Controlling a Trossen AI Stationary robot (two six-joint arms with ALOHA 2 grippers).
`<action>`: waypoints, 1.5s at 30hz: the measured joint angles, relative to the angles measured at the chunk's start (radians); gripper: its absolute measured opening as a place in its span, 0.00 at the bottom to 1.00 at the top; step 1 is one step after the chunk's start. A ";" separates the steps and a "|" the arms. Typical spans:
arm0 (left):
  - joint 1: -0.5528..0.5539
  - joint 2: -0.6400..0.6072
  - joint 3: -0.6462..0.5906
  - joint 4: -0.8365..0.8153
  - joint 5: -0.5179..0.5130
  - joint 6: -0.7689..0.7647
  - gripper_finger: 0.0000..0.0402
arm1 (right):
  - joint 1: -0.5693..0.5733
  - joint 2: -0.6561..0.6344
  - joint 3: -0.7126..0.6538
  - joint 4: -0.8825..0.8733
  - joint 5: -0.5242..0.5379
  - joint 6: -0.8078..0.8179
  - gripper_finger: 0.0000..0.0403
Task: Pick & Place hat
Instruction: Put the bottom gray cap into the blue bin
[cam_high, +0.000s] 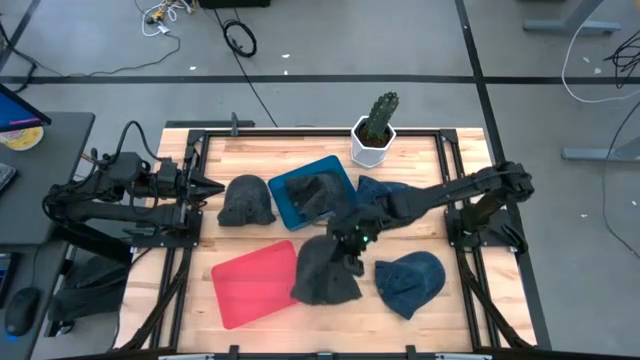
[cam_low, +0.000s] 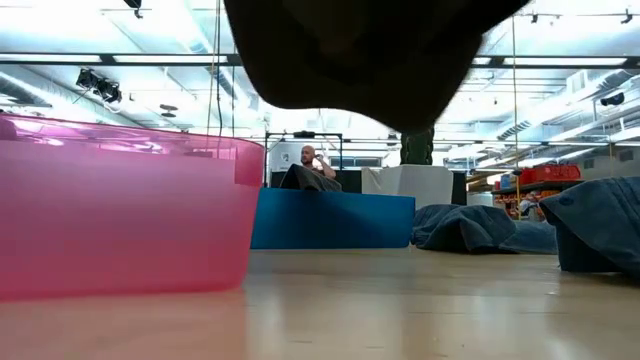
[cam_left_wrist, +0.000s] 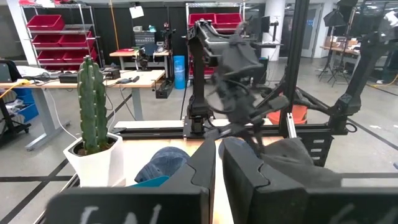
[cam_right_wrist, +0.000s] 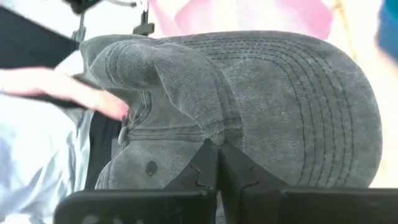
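I will release the dark grey cap with my right gripper on top of the dark cap in the blue tray (cam_high: 313, 198).
My right gripper (cam_high: 348, 243) reaches from the table's right to its middle and is shut on a dark grey cap (cam_high: 323, 272), which hangs beside the right edge of the red tray (cam_high: 252, 284). In the low view the cap (cam_low: 365, 55) hangs clear above the table, with the pink-red tray (cam_low: 120, 205) to one side. The right wrist view shows the cap's stitched brim (cam_right_wrist: 311, 93) and crown past my gripper (cam_right_wrist: 217, 167). My left gripper (cam_high: 212, 187) waits slightly open at the table's left edge, touching nothing. My right gripper pinches the grey cap between its two fingers at a fold of the crown cloth (cam_right_wrist: 214, 134) close to the brim, coming from above and pointing down. The cap hangs below the fingers, lifted clear of the table; its brim (cam_right_wrist: 311, 93) points away from the fingers.
A blue tray (cam_high: 300, 205) at the table's middle holds a dark cap. Another dark grey cap (cam_high: 245, 200) lies left of it. Two blue caps (cam_high: 410, 280) (cam_high: 388, 190) lie on the right. A cactus in a white pot (cam_high: 374, 132) stands at the far edge.
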 joint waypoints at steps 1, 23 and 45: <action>0.000 0.000 0.000 0.000 0.000 0.000 0.07 | -0.016 0.000 0.000 0.005 -0.001 0.000 0.01; 0.000 0.000 0.000 0.000 0.000 0.000 0.07 | -0.335 0.009 0.000 0.094 0.327 0.144 0.00; 0.000 0.000 0.000 0.012 0.000 0.000 0.07 | -0.398 0.282 0.004 0.158 0.367 0.185 0.00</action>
